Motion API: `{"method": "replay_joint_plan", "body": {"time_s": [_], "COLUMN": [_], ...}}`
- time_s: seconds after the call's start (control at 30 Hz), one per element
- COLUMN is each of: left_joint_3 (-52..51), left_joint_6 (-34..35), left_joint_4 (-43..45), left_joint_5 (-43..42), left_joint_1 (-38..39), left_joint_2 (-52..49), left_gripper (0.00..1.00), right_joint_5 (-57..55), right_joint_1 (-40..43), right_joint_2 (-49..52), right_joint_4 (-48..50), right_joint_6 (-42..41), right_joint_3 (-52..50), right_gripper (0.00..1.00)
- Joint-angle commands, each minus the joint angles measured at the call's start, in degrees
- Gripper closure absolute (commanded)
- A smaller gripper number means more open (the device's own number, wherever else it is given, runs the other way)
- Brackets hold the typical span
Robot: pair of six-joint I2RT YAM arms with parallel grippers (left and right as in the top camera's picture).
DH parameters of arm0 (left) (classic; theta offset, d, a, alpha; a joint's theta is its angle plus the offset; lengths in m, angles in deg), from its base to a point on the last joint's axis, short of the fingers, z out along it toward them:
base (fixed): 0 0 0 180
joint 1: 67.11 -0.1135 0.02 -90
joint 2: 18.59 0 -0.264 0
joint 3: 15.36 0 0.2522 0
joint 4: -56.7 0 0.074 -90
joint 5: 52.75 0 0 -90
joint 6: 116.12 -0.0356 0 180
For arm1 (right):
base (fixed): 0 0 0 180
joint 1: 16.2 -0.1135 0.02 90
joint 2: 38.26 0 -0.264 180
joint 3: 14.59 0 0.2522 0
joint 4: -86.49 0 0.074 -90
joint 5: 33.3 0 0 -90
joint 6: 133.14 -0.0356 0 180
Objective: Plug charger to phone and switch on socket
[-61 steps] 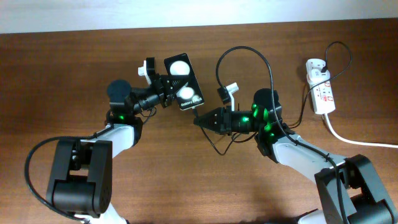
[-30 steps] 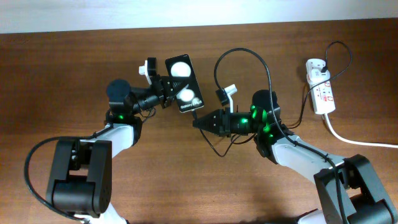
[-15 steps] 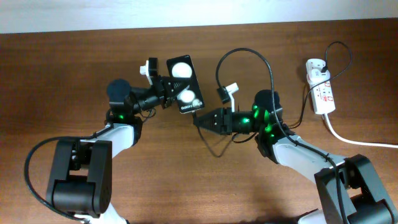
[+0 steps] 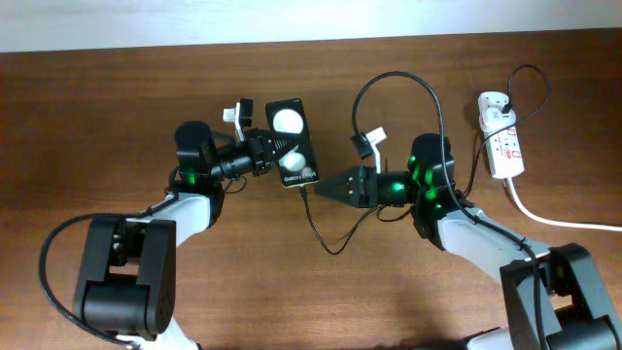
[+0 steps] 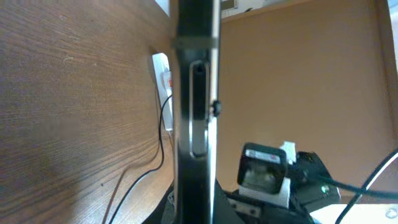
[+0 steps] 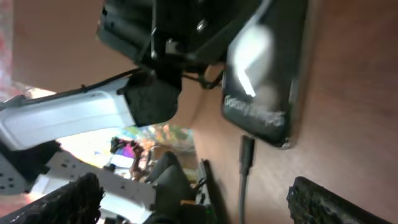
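Observation:
Next, I grip the connector's black body (image 6: 247,154) with my right gripper and push it deeper before I lower the phone, because the connector sits shallow in the phone's bottom edge.
My left gripper (image 4: 272,156) is shut on the phone (image 4: 293,142), a black slab with two white glare spots, held above the table. In the left wrist view the phone (image 5: 196,93) shows edge-on between the jaws. The charger's connector (image 6: 247,149) sits at the phone's (image 6: 267,68) bottom edge, and its thin black cable (image 4: 326,238) loops down and back toward the right arm. My right gripper (image 4: 328,189) stands open just right of the connector, with nothing between its fingers (image 6: 336,202). The white socket (image 4: 502,136) lies at the far right.
The socket's thick white cord (image 4: 554,222) runs off the right edge. A thin black cable (image 4: 530,83) arcs around the socket. The right arm's white-mounted wrist camera (image 5: 264,171) is close to the phone. Bare wood lies along the table's front.
My right gripper has opened, let go of the connector and drawn back to the right. The left gripper has shifted the phone slightly right, and the cable now hangs from it.

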Motion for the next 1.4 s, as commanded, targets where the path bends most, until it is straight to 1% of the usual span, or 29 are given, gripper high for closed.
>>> {"method": "replay_joint_plan", "body": {"time_s": [0.0, 0.1, 0.17, 0.2, 0.27, 0.3, 0.33, 0.37, 0.4, 0.43, 0.53, 0.57, 0.6, 0.67, 0.87, 1.07, 1.2, 1.37], "left_joint_3": [0.3, 0.3, 0.3, 0.3, 0.3, 0.3, 0.3, 0.3, 0.3, 0.3, 0.3, 0.3, 0.3, 0.3, 0.3, 0.3, 0.3, 0.3], "left_joint_6": [-2.6, -1.5, 2.4, 4.2, 8.5, 9.8, 10.8, 12.0, 12.7, 13.0, 13.4, 13.7, 13.8, 14.1, 14.0, 13.9, 13.9, 13.9], "left_joint_4": [0.6, 0.5, 0.6, 1.0, 2.7, 3.8, 4.5, 4.8, 4.9, 4.9, 4.9, 4.9, 4.9, 4.9, 4.9, 4.9, 4.9, 4.9], "left_joint_5": [-0.1, 1.0, 2.6, 3.1, 3.9, 4.2, 4.2, 4.4, 4.7, 4.9, 5.0, 5.0, 5.0, 5.0, 3.3, 2.6, 2.7, 2.8], "left_joint_1": [0.2, 0.2, 0.2, 0.2, 0.2, 0.2, 0.2, 0.2, 0.2, 0.2, 0.6, 0.9, 1.2, 1.8, 1.9, 1.9, 1.9, 1.9], "left_joint_2": [0.5, 0.5, 0.5, 0.5, 0.5, 0.5, 0.5, 0.5, 0.5, 0.5, 0.5, 0.5, 0.5, 0.5, 0.5, 0.5, 0.5, 0.5], "left_gripper": [1.00, 1.00, 1.00, 1.00, 1.00, 1.00, 1.00, 1.00, 1.00, 1.00, 1.00, 1.00, 1.00, 1.00, 1.00, 1.00, 1.00, 1.00], "right_joint_5": [-1.8, -2.3, -2.8, -4.3, -5.9, -5.9, -5.9, -5.9, -5.9, -5.9, -6.2, -6.2, -6.4, -7.2, -7.9, -5.8, -5.4, -2.1], "right_joint_1": [1.1, 1.0, 0.2, -0.3, -1.2, -1.7, -2.3, -3.6, -4.3, -5.0, -5.8, -5.8, -5.8, -5.8, -5.4, -1.9, -2.4, -2.4], "right_joint_2": [-0.9, -0.9, -0.9, -0.9, -0.8, -0.8, -0.8, -0.8, -0.8, -0.8, -0.8, -0.8, -0.8, -0.8, -0.8, -0.8, -0.8, -0.8], "right_joint_4": [-0.1, -0.7, -5.4, -8.1, -10.2, -10.0, -9.1, -7.5, -6.6, -6.1, -6.0, -6.0, -6.0, -6.0, -6.0, -6.1, -6.1, -6.1], "right_joint_6": [4.0, 7.3, 13.1, 14.6, 15.8, 15.8, 14.9, 12.9, 12.7, 12.5, 12.5, 12.5, 12.5, 12.1, 12.1, 12.1, 12.0, 11.2], "right_joint_3": [0.1, 0.1, 0.1, 0.1, 0.1, 0.1, 0.1, 0.1, 0.1, 0.1, 0.1, 0.1, 0.1, 0.1, 0.1, 0.1, 0.1, 0.1], "right_gripper": [0.01, 0.01, 0.01, 0.01, 0.02, 0.09, 0.19, 0.38, 0.44, 0.48, 0.48, 0.51, 0.54, 0.66, 0.66, 0.66, 0.74, 0.73]}}
